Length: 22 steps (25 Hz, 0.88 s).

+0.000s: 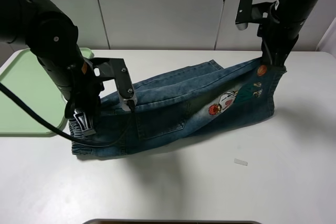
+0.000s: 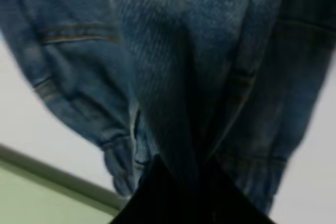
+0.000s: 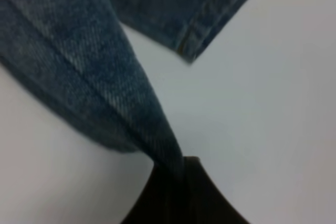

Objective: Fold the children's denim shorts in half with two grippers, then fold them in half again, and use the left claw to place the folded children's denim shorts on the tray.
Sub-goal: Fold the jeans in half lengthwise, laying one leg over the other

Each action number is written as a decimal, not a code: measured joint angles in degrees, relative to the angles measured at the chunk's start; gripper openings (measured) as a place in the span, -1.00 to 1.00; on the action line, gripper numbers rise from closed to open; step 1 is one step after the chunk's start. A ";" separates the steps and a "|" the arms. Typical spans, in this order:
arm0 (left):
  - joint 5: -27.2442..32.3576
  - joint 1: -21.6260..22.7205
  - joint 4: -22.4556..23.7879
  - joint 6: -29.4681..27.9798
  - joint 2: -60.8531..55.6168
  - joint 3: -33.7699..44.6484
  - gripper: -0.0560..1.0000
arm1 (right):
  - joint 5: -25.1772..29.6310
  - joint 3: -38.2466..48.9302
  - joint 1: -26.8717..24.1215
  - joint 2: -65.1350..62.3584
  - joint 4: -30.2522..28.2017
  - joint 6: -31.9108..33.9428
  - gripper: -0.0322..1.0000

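Observation:
I need to use my left gripper to let go of the shorts' waistband on the white table [image 1: 67, 130], beside the near corner of the pale-green tray.
The children's denim shorts [image 1: 173, 111] hang stretched between my two grippers, partly lifted off the white table, with the lower edge still resting on it. The cartoon design on the outside of the denim [image 1: 227, 99] shows on the raised right part. My left claw [image 1: 85, 120] is shut on the gathered waistband end, next to the tray [image 1: 23, 93]. In the left wrist view, denim [image 2: 173, 77] runs into the black jaws of the left claw [image 2: 181, 184]. My right gripper [image 1: 270, 62] is shut on a leg hem and holds it high. The right wrist view shows a taut fold of denim [image 3: 105, 82] pinched in that gripper [image 3: 176, 174].
The pale-green tray lies at the table's left edge; a strip of it [image 2: 42, 192] shows in the left wrist view. A small paper scrap [image 1: 240, 162] lies on the table in front of the shorts. A dark object [image 1: 173, 222] sits at the front edge.

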 joint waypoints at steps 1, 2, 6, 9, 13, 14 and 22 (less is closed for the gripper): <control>-0.92 0.00 1.55 -2.15 0.33 0.00 -0.74 | -0.75 -0.13 0.00 0.53 0.23 -0.41 -0.99; -1.45 0.00 3.09 -4.35 0.44 0.00 -0.74 | -1.77 -0.26 0.00 1.00 0.55 -1.08 -0.99; -2.66 0.00 7.84 -10.95 0.46 0.00 -0.74 | -5.46 -0.26 0.00 3.09 1.61 -2.67 -0.99; -2.99 0.00 11.61 -17.42 0.50 0.00 -0.74 | -7.62 -0.26 0.00 4.84 1.79 -2.86 -0.99; -3.03 0.00 11.95 -19.29 0.50 0.00 -0.74 | -12.69 -0.31 0.00 7.26 2.01 -2.91 -0.99; -2.98 0.00 11.95 -19.37 0.50 0.00 -0.74 | -13.45 -0.37 0.00 7.63 2.01 -2.91 -0.99; 0.00 0.00 12.00 -19.39 0.50 0.00 -0.74 | -15.43 -4.72 0.00 11.98 3.41 -2.91 -0.99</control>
